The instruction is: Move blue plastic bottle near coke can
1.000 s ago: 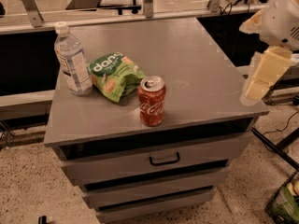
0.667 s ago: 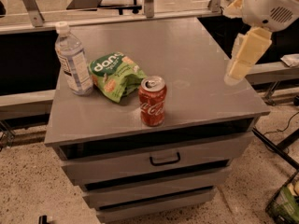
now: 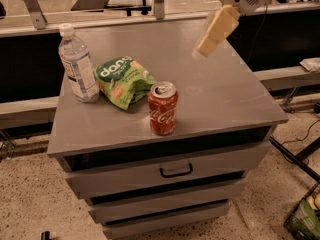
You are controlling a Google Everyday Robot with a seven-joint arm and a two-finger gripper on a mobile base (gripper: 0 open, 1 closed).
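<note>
The blue plastic bottle is next for my gripper, which should go to it and close on the bottle's neck [image 3: 68,35], just under its white cap.
The blue plastic bottle [image 3: 78,65], clear with a white cap and white label, stands upright at the left edge of the grey cabinet top [image 3: 225,99]. The red coke can [image 3: 163,108] stands upright near the front edge, right of the bottle, with a green snack bag between them. My gripper [image 3: 206,47], with cream-coloured fingers pointing down and to the left, hangs above the right rear part of the top, well right of the bottle and above and behind the can. It holds nothing.
A green snack bag [image 3: 123,80] lies between the bottle and the can. The cabinet has drawers with a black handle [image 3: 176,171] on the top one. A rail and metal posts run behind. A black basket with a green bag in it sits on the floor at lower right.
My gripper has moved left and up, from beside the cabinet's right edge to above the right rear of the top. The bottle, bag and can have not moved.
</note>
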